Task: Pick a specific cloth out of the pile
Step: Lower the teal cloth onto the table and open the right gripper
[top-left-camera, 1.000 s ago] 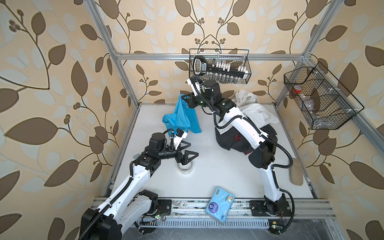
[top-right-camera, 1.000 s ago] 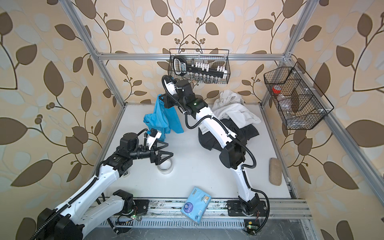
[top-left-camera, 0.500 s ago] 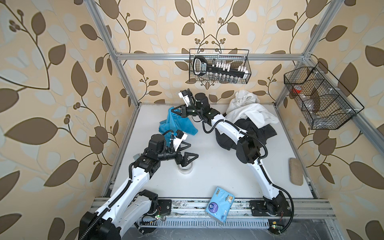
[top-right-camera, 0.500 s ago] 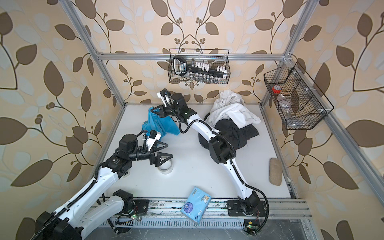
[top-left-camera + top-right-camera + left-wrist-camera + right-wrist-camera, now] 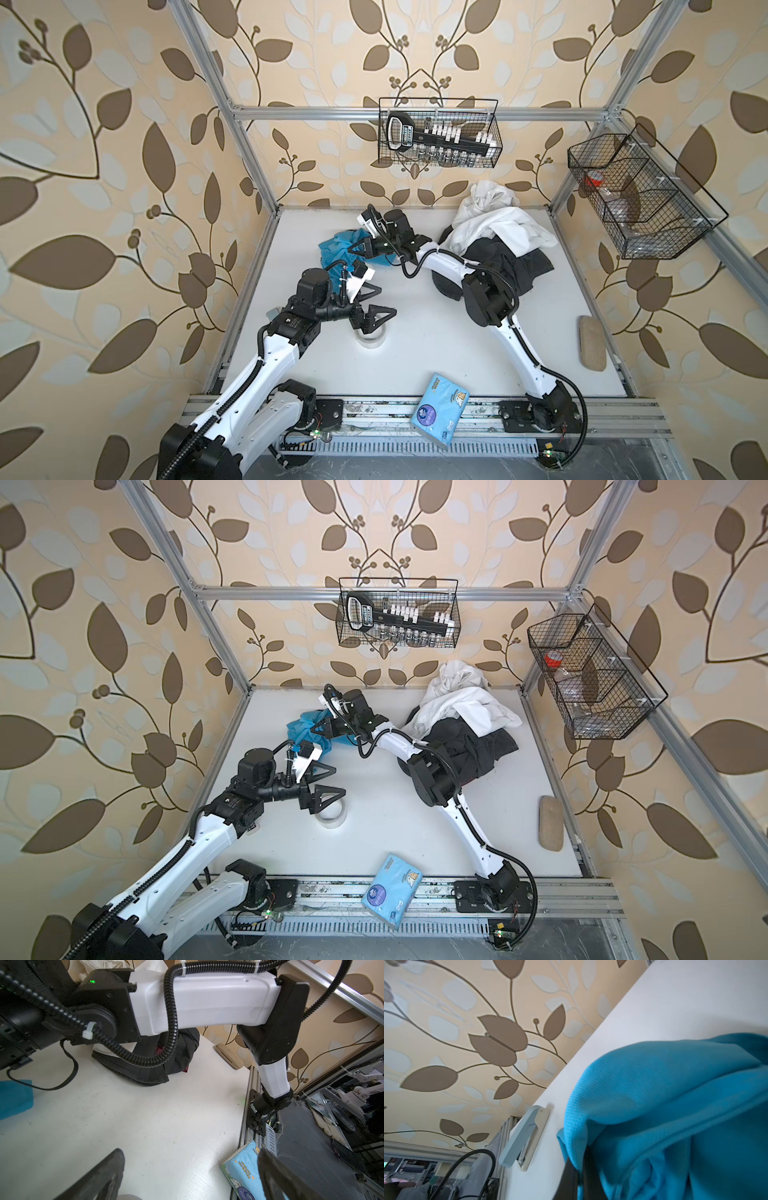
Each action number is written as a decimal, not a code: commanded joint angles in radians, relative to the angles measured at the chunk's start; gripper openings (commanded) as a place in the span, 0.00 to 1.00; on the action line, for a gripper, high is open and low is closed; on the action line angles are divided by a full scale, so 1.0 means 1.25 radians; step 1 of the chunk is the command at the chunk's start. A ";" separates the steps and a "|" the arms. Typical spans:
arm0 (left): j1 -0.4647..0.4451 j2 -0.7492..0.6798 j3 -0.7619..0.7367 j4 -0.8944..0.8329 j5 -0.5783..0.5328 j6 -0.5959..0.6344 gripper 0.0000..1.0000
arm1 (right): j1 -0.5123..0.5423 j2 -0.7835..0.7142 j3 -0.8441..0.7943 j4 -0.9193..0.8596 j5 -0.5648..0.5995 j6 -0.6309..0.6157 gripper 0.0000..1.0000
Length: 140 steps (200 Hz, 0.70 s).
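Observation:
Next, my right gripper releases the turquoise cloth farther away from the pile, setting it on the table (image 5: pixel 330 252) between the stapler and back wall.
The turquoise cloth (image 5: pixel 334 254) (image 5: pixel 302 725) lies bunched on the white table at the back left, apart from the pile. My right gripper (image 5: pixel 354 251) (image 5: pixel 321 729) is low over it and shut on a fold; in the right wrist view the cloth (image 5: pixel 664 1095) drapes over the closed right gripper (image 5: pixel 580 1176). The pile (image 5: pixel 500 226) (image 5: pixel 467 712), white shirts over dark clothing (image 5: pixel 166 1068), sits at the back right. My left gripper (image 5: pixel 384 302) (image 5: pixel 338 781) (image 5: pixel 191 1156) hovers open and holds nothing, nearer the front than the cloth.
A tape roll (image 5: pixel 372 337) lies under the left gripper. A blue tissue pack (image 5: pixel 440 409) overhangs the front edge. A stapler (image 5: pixel 523 1136) lies by the left wall, a beige pad (image 5: pixel 592 343) at the right. Wire baskets (image 5: pixel 438 133) (image 5: pixel 640 195) hang on the walls.
The right gripper has come down and toward the left with the cloth, which hung in the air before and now rests bunched on the table. The left arm has barely moved.

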<state>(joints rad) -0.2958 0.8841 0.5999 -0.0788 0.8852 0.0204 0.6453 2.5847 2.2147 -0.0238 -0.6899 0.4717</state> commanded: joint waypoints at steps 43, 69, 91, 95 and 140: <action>-0.008 -0.007 0.005 0.013 0.013 0.015 0.99 | 0.000 0.038 -0.007 -0.158 0.151 -0.098 0.00; -0.008 -0.010 0.005 0.013 0.012 0.015 0.99 | 0.002 0.063 0.003 -0.173 0.176 -0.090 0.01; -0.008 -0.009 0.005 0.013 0.012 0.015 0.99 | 0.006 0.083 0.019 -0.177 0.180 -0.078 0.06; -0.008 -0.010 0.005 0.013 0.012 0.015 0.99 | 0.007 0.086 0.021 -0.177 0.179 -0.075 0.07; -0.008 -0.013 0.004 0.014 0.011 0.014 0.99 | 0.028 0.127 0.072 -0.163 0.179 -0.033 0.07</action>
<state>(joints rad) -0.2958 0.8841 0.5999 -0.0792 0.8852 0.0235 0.6518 2.6873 2.2498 -0.2058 -0.4828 0.3939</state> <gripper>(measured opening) 0.989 0.074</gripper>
